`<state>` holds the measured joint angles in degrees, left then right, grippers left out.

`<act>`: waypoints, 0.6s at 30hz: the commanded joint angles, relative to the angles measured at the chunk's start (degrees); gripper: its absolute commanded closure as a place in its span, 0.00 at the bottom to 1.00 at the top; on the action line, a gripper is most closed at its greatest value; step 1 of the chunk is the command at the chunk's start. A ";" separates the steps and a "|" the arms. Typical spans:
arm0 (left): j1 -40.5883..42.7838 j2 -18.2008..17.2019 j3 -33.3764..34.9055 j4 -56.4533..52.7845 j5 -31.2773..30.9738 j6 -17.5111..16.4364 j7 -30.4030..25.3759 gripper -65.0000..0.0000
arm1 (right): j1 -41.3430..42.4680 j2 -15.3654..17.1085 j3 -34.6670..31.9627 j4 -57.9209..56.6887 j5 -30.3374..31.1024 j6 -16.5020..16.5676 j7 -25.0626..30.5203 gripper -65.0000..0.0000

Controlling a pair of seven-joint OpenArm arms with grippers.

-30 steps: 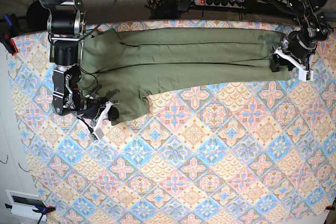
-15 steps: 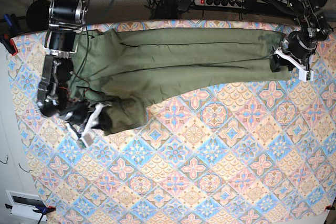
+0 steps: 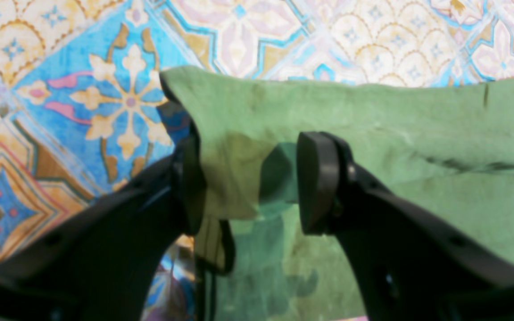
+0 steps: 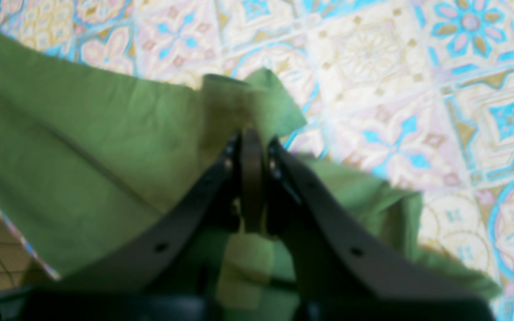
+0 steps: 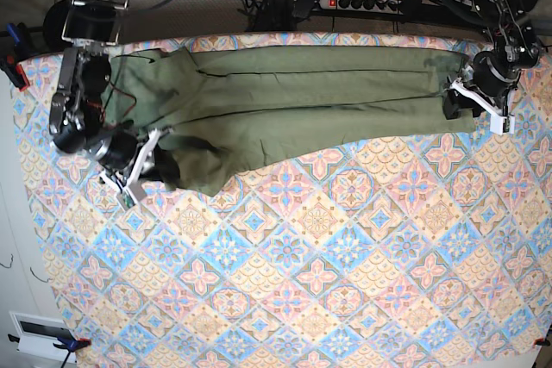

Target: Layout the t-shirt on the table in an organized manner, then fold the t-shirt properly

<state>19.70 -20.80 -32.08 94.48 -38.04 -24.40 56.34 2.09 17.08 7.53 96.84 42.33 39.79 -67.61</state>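
Next, my right gripper lets go of the t-shirt's fold on the shirt's bunched end [image 5: 123, 116], toward the table's clamped edge.
The olive-green t-shirt [image 5: 310, 96] lies stretched in a long band along the far side of the table [image 5: 345, 282]. At its bunched left end, my right gripper [image 5: 142, 168] is shut on the cloth. The right wrist view shows the right gripper [image 4: 252, 151] pinching a fold of the t-shirt [image 4: 83, 147]. My left gripper [image 5: 472, 97] sits at the shirt's right end. In the left wrist view the left gripper [image 3: 252, 178] is open, jaws well apart. A corner of the cloth lies between the open fingers [image 3: 190, 183].
A power strip [image 5: 362, 2] and cables lie beyond the far edge. Clamps [image 5: 13, 66] hold the tablecloth at the left edge. A white device [image 5: 39, 333] sits off the near-left corner. The table's edge [image 4: 11, 236] shows beside the right gripper.
My right gripper has moved left and toward the far edge, dragging the shirt's bunched left end with it. The left gripper has stayed put.
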 commanded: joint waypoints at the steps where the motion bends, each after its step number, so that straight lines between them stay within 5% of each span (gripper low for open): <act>1: -0.23 -0.96 -0.58 1.13 -0.86 -0.26 -0.91 0.52 | -1.16 1.07 0.43 2.11 0.88 0.21 0.76 0.99; 11: -0.32 -1.05 -0.58 1.13 -0.86 -0.26 -0.91 0.52 | -10.66 4.76 0.51 12.92 1.50 0.21 -2.41 0.99; 18: -0.32 -1.05 -0.58 1.13 -0.86 -0.26 -0.91 0.52 | -14.44 7.58 5.79 13.80 13.19 0.21 -2.50 0.99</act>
<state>19.68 -20.91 -32.23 94.52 -38.00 -24.27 56.40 -12.58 23.75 12.78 109.45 54.39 39.81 -71.29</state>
